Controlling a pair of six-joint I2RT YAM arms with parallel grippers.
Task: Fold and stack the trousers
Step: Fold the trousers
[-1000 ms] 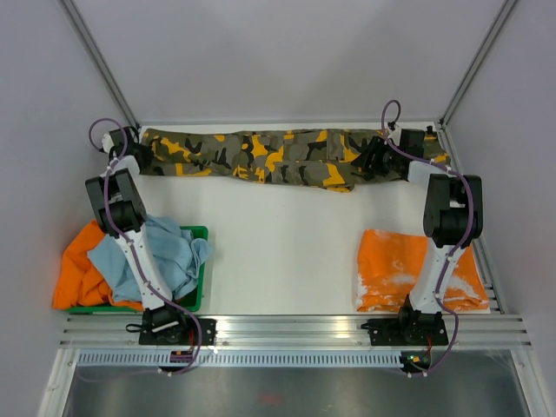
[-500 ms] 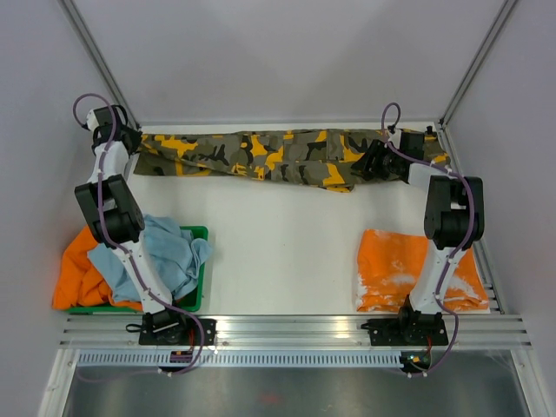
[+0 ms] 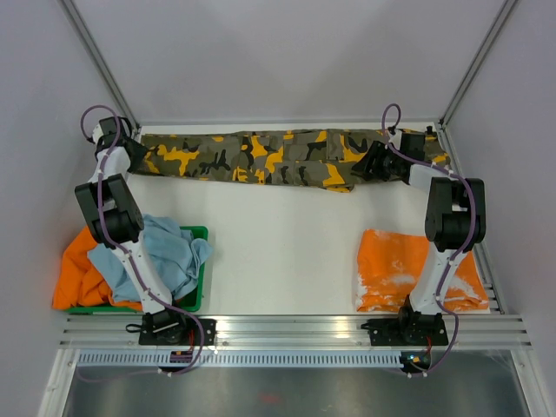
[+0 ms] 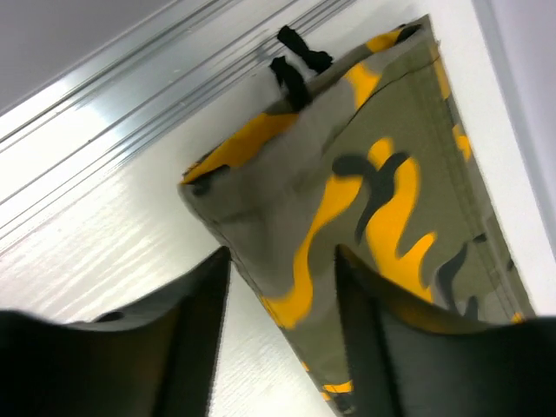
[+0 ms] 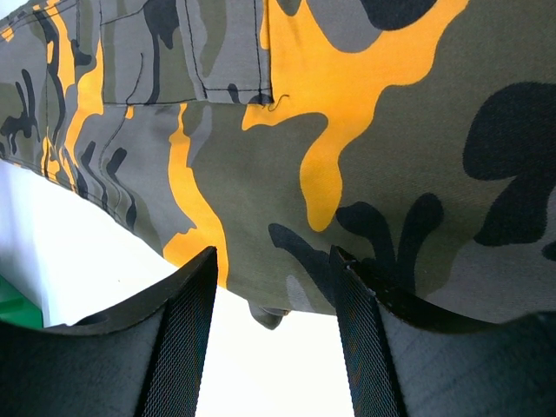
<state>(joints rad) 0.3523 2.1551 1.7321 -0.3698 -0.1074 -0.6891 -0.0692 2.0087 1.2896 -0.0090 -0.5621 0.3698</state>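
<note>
The camouflage trousers lie along the table's back edge, so next my left gripper grabs the leg's front edge [image 3: 165, 175] near the cuff and pulls it closer before folding.
The camouflage trousers [image 3: 261, 158] lie stretched out along the back edge of the table, legs to the left and waist to the right. My left gripper [image 3: 130, 149] hovers at the leg end. In the left wrist view its jaws [image 4: 282, 291] stand open astride the cuff's corner [image 4: 261, 234], not pinching it. Black cords [image 4: 295, 65] stick out of the cuff. My right gripper [image 3: 372, 162] is at the waist end, near the front edge of the cloth. It [image 5: 274, 300] is open too, with the trousers [image 5: 347, 130] just beyond its fingertips and white table between them.
A green bin [image 3: 195, 233] at the front left holds a blue cloth [image 3: 165, 252], with an orange cloth [image 3: 78, 269] beside it. A folded orange garment [image 3: 391, 269] lies at the front right by the right arm's base. Frame posts and walls close in the back corners.
The left gripper, shut on the cuff and lifted back-left half a second ago, has come down a little and opened, letting go. The leg now lies straighter. The right arm barely moved.
</note>
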